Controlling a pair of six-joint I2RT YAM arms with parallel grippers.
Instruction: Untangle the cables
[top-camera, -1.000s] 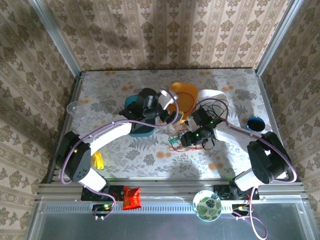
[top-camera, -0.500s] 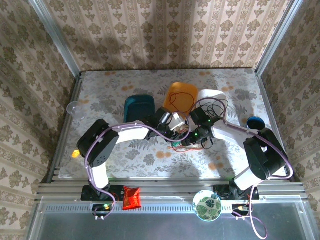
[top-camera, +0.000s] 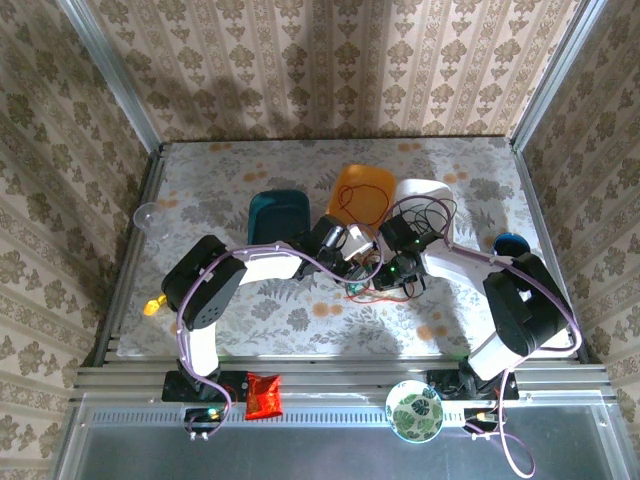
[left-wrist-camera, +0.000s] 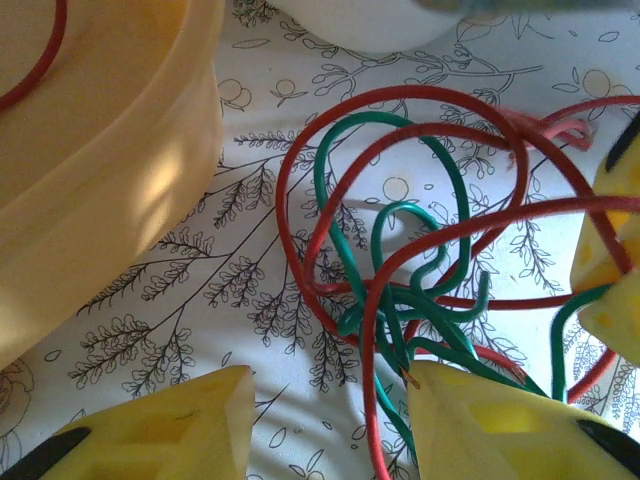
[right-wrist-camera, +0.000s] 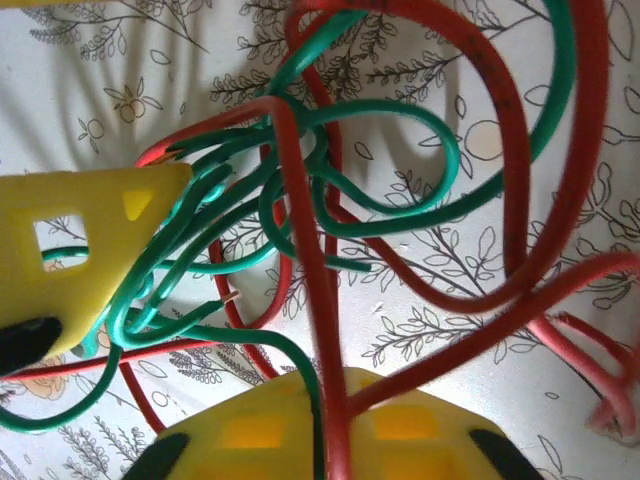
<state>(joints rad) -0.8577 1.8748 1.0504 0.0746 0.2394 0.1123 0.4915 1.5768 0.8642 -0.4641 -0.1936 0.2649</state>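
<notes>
My left gripper needs to take the bunched parts of the green cable (left-wrist-camera: 398, 308) and pull them toward the teal container, as my right gripper holds a red and a green cable together.
A tangle of red and green cables (top-camera: 368, 283) lies on the patterned table between my two grippers. Seen from the left wrist, the red cable (left-wrist-camera: 400, 170) and the green cable (left-wrist-camera: 400, 290) loop over each other. My left gripper (left-wrist-camera: 330, 430) is open; a red strand and green strands run up between its yellow fingers (left-wrist-camera: 170, 430), close to the right one. My right gripper (right-wrist-camera: 325, 440) is shut on a red and a green cable where they cross. A black cable (top-camera: 425, 213) lies over the white bowl. Another red cable (top-camera: 348, 203) lies in the orange bowl.
An orange bowl (top-camera: 372, 180), a white bowl (top-camera: 425, 190) and a teal container (top-camera: 278, 213) stand just behind the tangle. A blue cup (top-camera: 510, 246) is at the right, a clear cup (top-camera: 147, 215) at the left. A red packet (top-camera: 263, 393) and a patterned bowl (top-camera: 414, 411) sit near the arm bases.
My left arm swung down from over the teal container to the tangle and its jaws narrowed around the strands. My right gripper closed on the red and green cables.
</notes>
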